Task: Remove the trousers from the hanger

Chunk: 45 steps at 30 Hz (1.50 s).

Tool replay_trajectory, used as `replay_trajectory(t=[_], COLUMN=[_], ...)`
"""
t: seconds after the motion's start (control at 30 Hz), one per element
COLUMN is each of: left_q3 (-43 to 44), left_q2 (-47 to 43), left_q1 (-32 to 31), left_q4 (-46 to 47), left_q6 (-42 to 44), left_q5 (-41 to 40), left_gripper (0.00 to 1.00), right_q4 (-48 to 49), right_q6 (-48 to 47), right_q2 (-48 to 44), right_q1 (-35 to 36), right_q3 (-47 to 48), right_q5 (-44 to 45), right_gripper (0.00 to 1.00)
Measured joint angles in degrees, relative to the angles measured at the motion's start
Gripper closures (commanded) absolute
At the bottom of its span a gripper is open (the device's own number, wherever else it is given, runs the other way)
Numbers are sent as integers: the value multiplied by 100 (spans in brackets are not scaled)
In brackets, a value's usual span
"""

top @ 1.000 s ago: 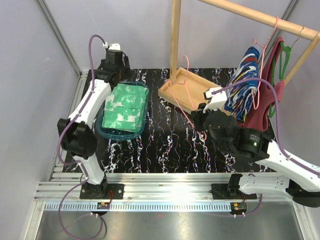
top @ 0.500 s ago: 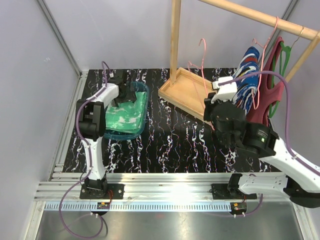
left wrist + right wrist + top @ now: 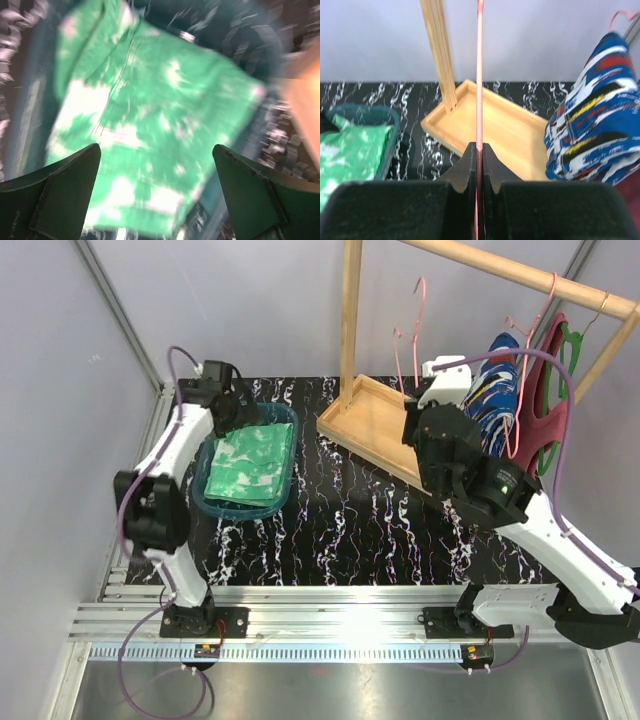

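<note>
The robot's right hand should leave the empty pink hanger on the rail (image 3: 432,330) between the wooden post and the blue patched trousers.
The green and white trousers (image 3: 245,463) lie folded in a teal basket (image 3: 205,502) at the left; they fill the left wrist view (image 3: 150,125). My left gripper (image 3: 238,408) hovers over the basket's far end, open and empty (image 3: 157,165). My right gripper (image 3: 479,150) is shut on an empty pink hanger (image 3: 412,340), held upright near the wooden post; its wire (image 3: 480,75) runs up between the jaws. The blue patched trousers (image 3: 492,400) hang on another pink hanger (image 3: 520,390) on the wooden rail, also seen in the right wrist view (image 3: 597,110).
A wooden rack with a post (image 3: 350,320), a sloping rail (image 3: 520,275) and a tray base (image 3: 372,425) stands at the back. A maroon tank top (image 3: 555,415) on a green hanger hangs at the far right. Grey walls close in both sides.
My right gripper has lifted the empty pink hanger up and back toward the rail. My left arm has swung back over the basket's far end, and the green trousers stay in the basket.
</note>
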Motion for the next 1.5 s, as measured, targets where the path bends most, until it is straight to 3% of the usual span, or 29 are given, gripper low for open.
replay_trajectory(t=[0.2, 0.33, 0.47, 0.77, 1.03, 1.13, 1.17, 1.2, 1.27, 1.37, 1.43, 1.5], left_q3=[-496, -1469, -2396, -3711, -3928, -3939, -3958, -3976, -4009, -4015, -4017, -4017], left_q2=[-2430, -4124, -5281, -5871, -6048, -6157, -6188, -6201, -6199, -6144, -6131, -6129], left_q1=[-46, -286, -372, -372, -372, -372, -372, -372, -372, -372, -372, -372], left_q4=[15, 46, 33, -24, 37, 76, 105, 111, 111, 92, 92, 92], left_q6=[7, 96, 269, 789, 859, 890, 898, 911, 940, 962, 977, 981], left_q5=[-46, -151, -234, -380, -402, -457, -476, -501, -570, -721, -772, -802], left_gripper=[1, 1, 1, 1, 1, 1, 1, 1, 1, 1, 1, 1], right_q4=[299, 693, 1191, 1504, 1174, 1001, 938, 848, 605, 216, -7, -282], right_q6=[-190, -446, -955, -1340, -793, -494, -380, -243, -63, 125, 219, 245], right_q2=[638, 1259, 1952, 3139, 3386, 3386, 3386, 3386, 3388, 3366, 3250, 3010], right_q1=[-481, -752, -942, -1696, -1720, -1722, -1722, -1722, -1722, -1722, -1722, -1722], right_q3=[903, 1480, 1985, 2544, 2570, 2573, 2577, 2605, 2732, 3014, 3071, 3045], right_q5=[-76, 166, 656, 1113, 1104, 1008, 944, 857, 584, 153, -140, -527], right_gripper=[100, 100, 100, 100, 100, 81, 63, 51, 33, 20, 1, 1])
